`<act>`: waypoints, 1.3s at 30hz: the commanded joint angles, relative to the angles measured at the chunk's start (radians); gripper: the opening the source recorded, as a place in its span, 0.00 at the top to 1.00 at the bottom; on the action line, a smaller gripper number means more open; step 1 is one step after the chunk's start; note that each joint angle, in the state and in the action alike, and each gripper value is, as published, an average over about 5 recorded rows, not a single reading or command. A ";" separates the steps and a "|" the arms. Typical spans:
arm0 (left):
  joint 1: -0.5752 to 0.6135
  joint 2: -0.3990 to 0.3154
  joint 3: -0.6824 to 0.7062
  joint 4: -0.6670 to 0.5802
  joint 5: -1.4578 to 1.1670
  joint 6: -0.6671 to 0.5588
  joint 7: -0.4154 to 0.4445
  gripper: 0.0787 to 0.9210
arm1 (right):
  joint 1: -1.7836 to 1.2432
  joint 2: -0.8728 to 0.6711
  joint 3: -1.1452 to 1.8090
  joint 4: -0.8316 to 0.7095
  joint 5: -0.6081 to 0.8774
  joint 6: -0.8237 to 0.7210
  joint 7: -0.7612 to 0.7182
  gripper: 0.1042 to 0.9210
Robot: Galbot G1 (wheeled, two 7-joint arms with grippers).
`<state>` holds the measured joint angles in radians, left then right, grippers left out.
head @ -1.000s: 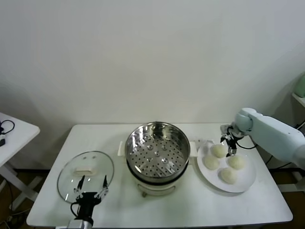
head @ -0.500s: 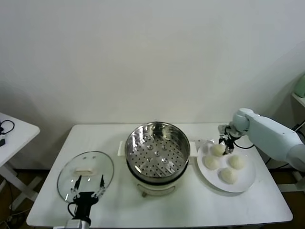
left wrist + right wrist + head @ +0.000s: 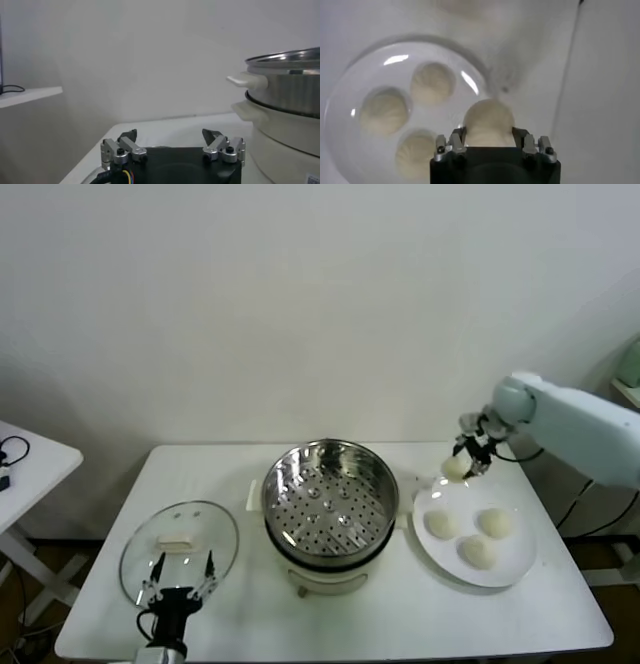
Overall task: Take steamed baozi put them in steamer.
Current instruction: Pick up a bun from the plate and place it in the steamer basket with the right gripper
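The robot's right gripper should release the baozi on the wall side of the steamer's perforated tray [image 3: 332, 476].
My right gripper [image 3: 465, 459] is shut on one cream-white baozi [image 3: 455, 468] and holds it in the air above the far left edge of the white plate [image 3: 515, 567]; in the right wrist view the bun [image 3: 488, 119] sits between the jaws. Three more baozi [image 3: 440, 524] lie on the plate, also seen in the right wrist view [image 3: 432, 83]. The shiny steamer [image 3: 331, 499] with its perforated tray stands at the table's middle, left of the held bun. My left gripper [image 3: 177, 593] is open and idle at the near left; the steamer's side [image 3: 285, 95] shows beside it.
A round glass lid with a white handle [image 3: 180, 542] lies flat on the table left of the steamer, just beyond my left gripper. A second white table [image 3: 25, 459] stands at the far left. The wall is close behind.
My right gripper has closed on the far left baozi and lifted it off the plate, up and slightly toward the steamer. The left arm has drifted slightly to the left.
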<state>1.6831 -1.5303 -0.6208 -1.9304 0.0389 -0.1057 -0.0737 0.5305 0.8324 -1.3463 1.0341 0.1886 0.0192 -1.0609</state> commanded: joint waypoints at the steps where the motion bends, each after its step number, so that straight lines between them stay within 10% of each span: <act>1: 0.001 -0.002 0.002 0.005 0.004 -0.007 -0.002 0.12 | 0.441 0.053 -0.284 0.211 0.303 0.180 -0.004 0.35; 12: -0.005 -0.007 0.003 0.014 0.008 -0.011 -0.008 0.12 | 0.499 0.297 -0.322 0.357 0.130 0.470 0.142 0.36; 39: -0.027 -0.001 -0.026 0.057 0.010 -0.035 -0.014 0.12 | 0.118 0.495 -0.225 0.015 -0.284 0.688 0.207 0.34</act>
<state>1.6567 -1.5323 -0.6463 -1.8787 0.0487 -0.1375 -0.0871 0.7077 1.2828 -1.5770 1.1219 -0.0169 0.6545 -0.8684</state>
